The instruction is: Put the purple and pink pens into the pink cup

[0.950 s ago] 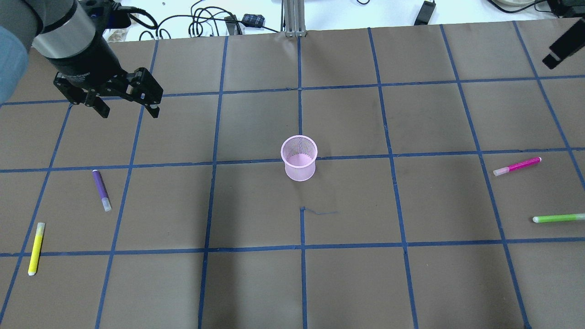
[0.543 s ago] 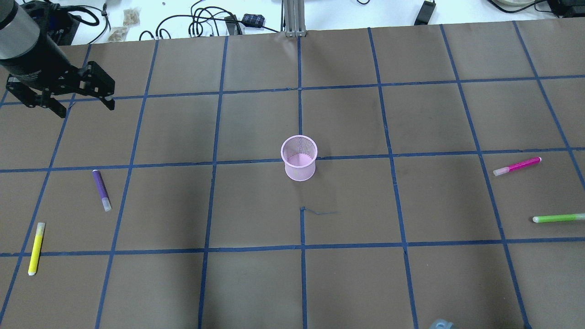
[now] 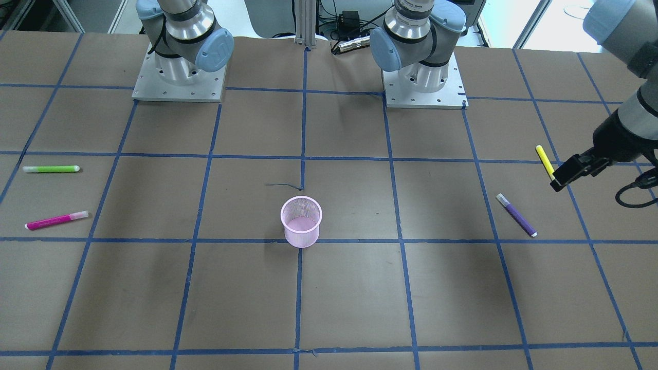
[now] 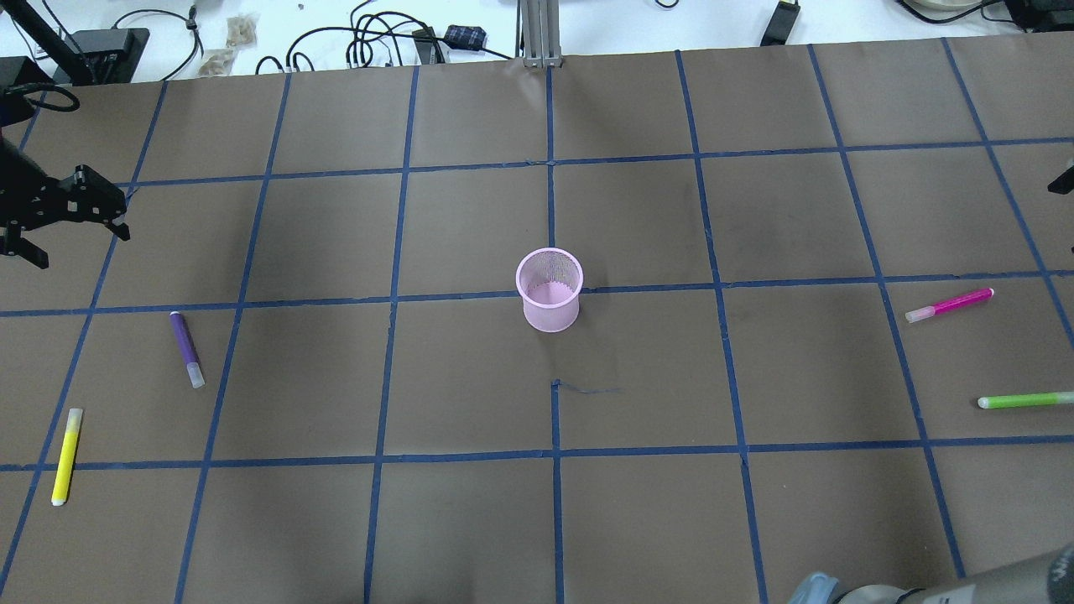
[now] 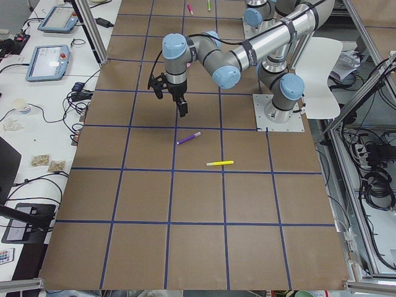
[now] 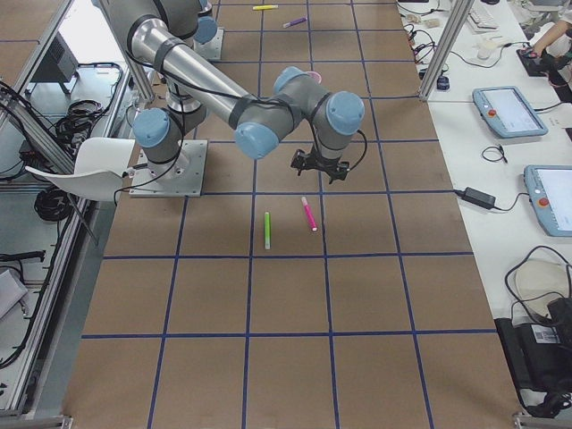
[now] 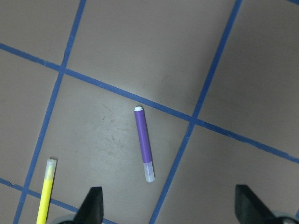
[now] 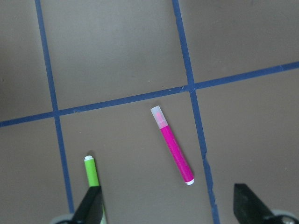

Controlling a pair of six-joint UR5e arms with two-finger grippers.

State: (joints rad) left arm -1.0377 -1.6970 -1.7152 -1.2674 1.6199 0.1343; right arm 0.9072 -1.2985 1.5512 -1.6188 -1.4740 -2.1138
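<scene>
Next, my left gripper will go to the purple pen's small white end [image 3: 532, 233] [image 7: 139, 111], opposite the pen's pale cap, and close there.
The pink mesh cup [image 4: 550, 289] stands upright at the table's middle, also in the front view [image 3: 301, 222]. The purple pen [image 4: 186, 349] lies flat on the left side. My left gripper [image 4: 75, 239] hovers open and empty above the table, beyond the pen near the left edge; its wrist view shows the purple pen [image 7: 143, 144] below, between the fingertips [image 7: 93, 205]. The pink pen [image 4: 950, 305] lies flat on the right side. My right gripper [image 8: 169, 210] is open and empty, high above the pink pen [image 8: 173, 145].
A yellow pen [image 4: 66, 456] lies near the purple one at the left. A green pen [image 4: 1024, 401] lies near the pink one at the right. Cables and small devices [image 4: 386, 42] lie beyond the table's far edge.
My left gripper has moved left, toward the table's left edge, and a little nearer. The right arm's black part has left the top right corner.
</scene>
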